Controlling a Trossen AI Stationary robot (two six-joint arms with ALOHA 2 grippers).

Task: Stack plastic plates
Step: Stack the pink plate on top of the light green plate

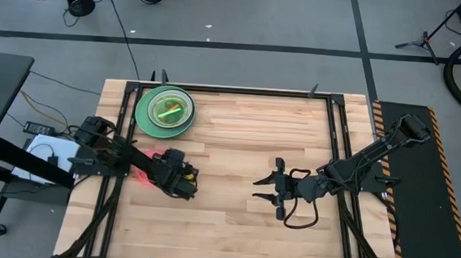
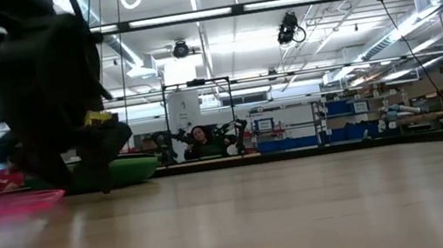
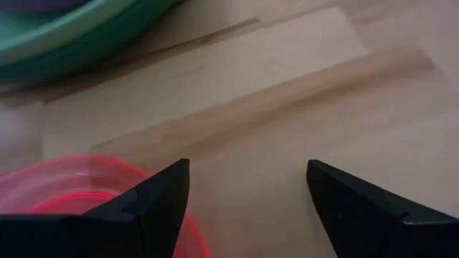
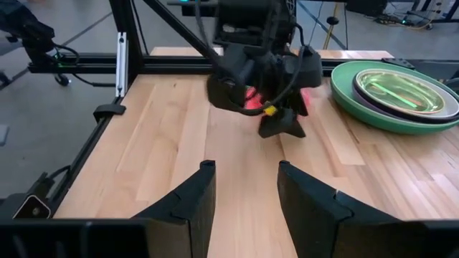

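Observation:
The red plate's rim is under a finger of my left gripper. Next, my left gripper lifts clear and takes the plate from its near side (image 1: pixel 143 185).
A stack of plates (image 1: pixel 165 108) sits near the table's far left corner, with a large green plate at the bottom and a lime one on top. It also shows in the right wrist view (image 4: pixel 398 93) and the low view (image 2: pixel 127 168). A small translucent red plate (image 1: pixel 141 174) lies flat on the table under my left arm. My left gripper (image 1: pixel 184 186) is open and low over the table at that plate's right edge (image 3: pixel 68 193). My right gripper (image 1: pixel 268 190) is open and hovers right of centre, touching nothing. My left gripper (image 3: pixel 247 172) is open, coming down from above. One finger (image 3: pixel 154 197) stands at the red plate's rim (image 3: pixel 107 168), and the other is over bare wood. Whether the finger touches the rim, I cannot tell. The plate lies flat on the table.
A black frame (image 1: pixel 332 128) runs along the table's edges. Bare wood (image 1: pixel 246 138) lies between the two grippers and to the right of the stack. Cables and a white device (image 1: pixel 46 145) sit off the table's left edge.

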